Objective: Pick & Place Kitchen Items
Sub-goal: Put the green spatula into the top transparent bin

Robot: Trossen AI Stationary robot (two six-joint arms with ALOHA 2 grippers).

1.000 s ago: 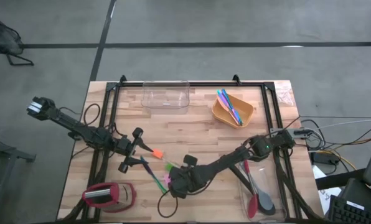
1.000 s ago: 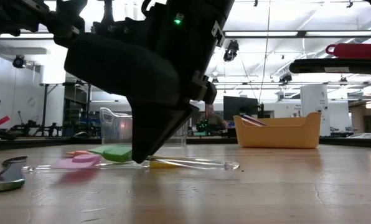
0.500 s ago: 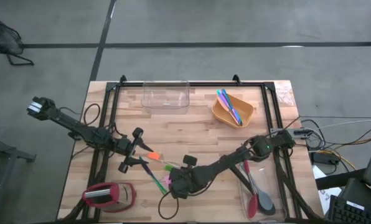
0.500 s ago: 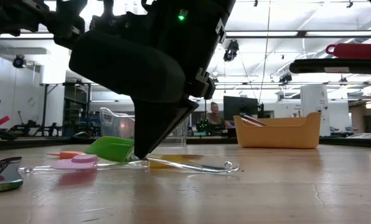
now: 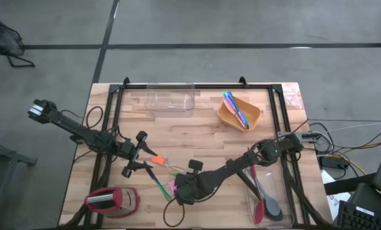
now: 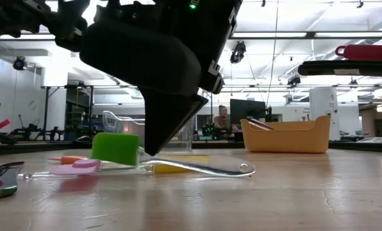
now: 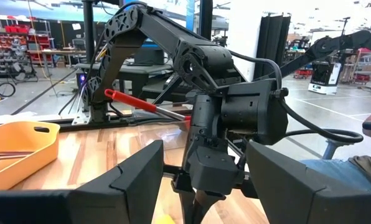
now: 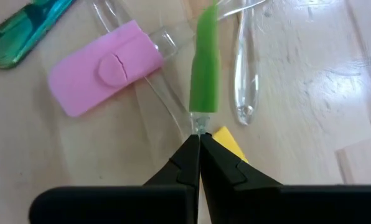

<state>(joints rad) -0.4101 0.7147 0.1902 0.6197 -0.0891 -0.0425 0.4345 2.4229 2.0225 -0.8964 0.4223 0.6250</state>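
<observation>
I need to lay the green spatula down and grip farther along the spatula's handle (image 6: 190,166), because my right gripper is pinching it close to its head and tipping it on edge.
A spatula with a green head (image 8: 205,68) and a clear handle lies among loose kitchen items near the table's front middle. My right gripper (image 8: 198,144) is shut on it, slanting down from the right (image 5: 178,189). Beside it lie a pink-headed spatula (image 8: 104,65), a yellow piece (image 8: 228,142), another clear handle (image 8: 244,81) and a teal utensil (image 8: 17,34). An orange piece (image 5: 157,159) lies farther left. My left gripper (image 5: 134,157) stands open above the table's left part, holding nothing. My right gripper pinches the green spatula's clear handle (image 8: 200,123) right beside the green head, between its two fingertips. The fingers slant down from above and lie across the handle. The green head (image 6: 116,149) stands raised on edge; the handle's free end (image 6: 242,170) rests on the table.
A clear tub (image 5: 170,99) stands at the back, an orange bowl (image 5: 239,112) with thin cutlery at the back right. Another clear tub (image 5: 265,198) at the front right holds red and grey spatulas. A red-and-silver gadget (image 5: 110,201) sits front left. A person (image 6: 223,120) sits beyond the table.
The green spatula's head has come up off the table and turned onto its edge in my right gripper's hold, while the handle's free end has stayed on the table. The pink-headed spatula has kept its place.
</observation>
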